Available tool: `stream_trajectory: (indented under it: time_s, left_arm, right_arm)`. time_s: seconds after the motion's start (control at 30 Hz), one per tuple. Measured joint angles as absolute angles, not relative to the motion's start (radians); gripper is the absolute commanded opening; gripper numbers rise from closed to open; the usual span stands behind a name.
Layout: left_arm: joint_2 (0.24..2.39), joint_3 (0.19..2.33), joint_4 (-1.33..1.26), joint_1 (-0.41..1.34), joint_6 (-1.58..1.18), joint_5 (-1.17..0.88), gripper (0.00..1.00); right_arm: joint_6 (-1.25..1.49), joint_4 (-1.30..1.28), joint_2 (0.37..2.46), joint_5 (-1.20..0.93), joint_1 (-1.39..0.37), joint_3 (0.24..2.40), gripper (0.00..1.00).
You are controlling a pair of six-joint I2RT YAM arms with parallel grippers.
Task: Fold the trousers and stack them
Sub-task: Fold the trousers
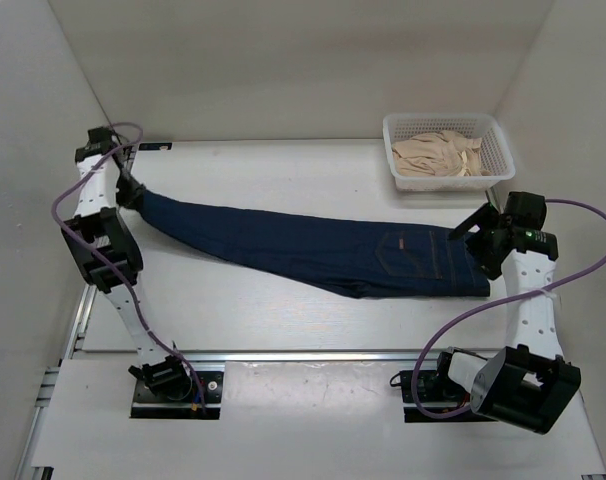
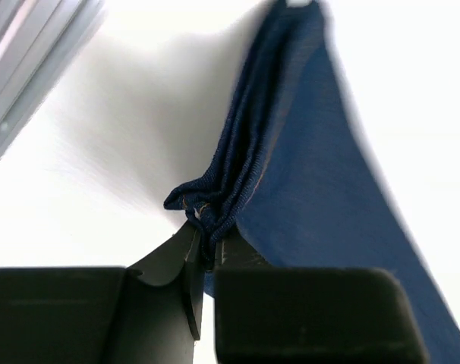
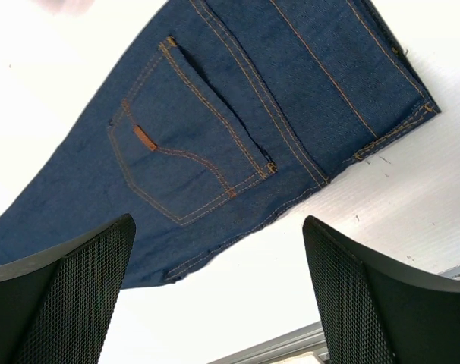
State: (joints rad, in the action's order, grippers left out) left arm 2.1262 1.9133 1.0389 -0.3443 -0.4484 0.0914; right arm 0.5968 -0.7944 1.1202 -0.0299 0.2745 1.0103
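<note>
The bunched leg hems on the trousers (image 1: 338,247), now pinched between its black fingers, will be let go by my left gripper just short of the back pocket.
The dark navy trousers (image 1: 313,250) lie stretched across the table, folded lengthwise, waistband and tan-stitched back pocket (image 3: 188,144) at the right, leg ends at the far left. My left gripper (image 1: 133,192) is shut on the bunched leg hems (image 2: 203,208), which sit pinched between its black fingers (image 2: 173,262). My right gripper (image 1: 467,226) hovers open over the table just off the waistband end, its two mesh fingers (image 3: 70,296) wide apart with the trousers' edge and bare table between them.
A white mesh basket (image 1: 449,150) holding beige cloth stands at the back right. An aluminium rail (image 1: 303,355) runs along the table's near edge. White walls close in the left, back and right sides.
</note>
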Motion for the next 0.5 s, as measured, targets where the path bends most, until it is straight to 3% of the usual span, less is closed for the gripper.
stream_trajectory:
  time_s: [0.3, 0.5]
  left_arm:
    - [1.839, 2.019, 1.047, 0.055, -0.426, 0.162, 0.1]
    - [1.8, 1.995, 1.031, 0.317, -0.496, 0.185, 0.1]
  right_arm:
    - [0.595, -0.799, 1.098, -0.057, 0.27, 1.038, 0.95]
    - [0.595, -0.805, 1.066, -0.067, 0.258, 1.04, 0.95]
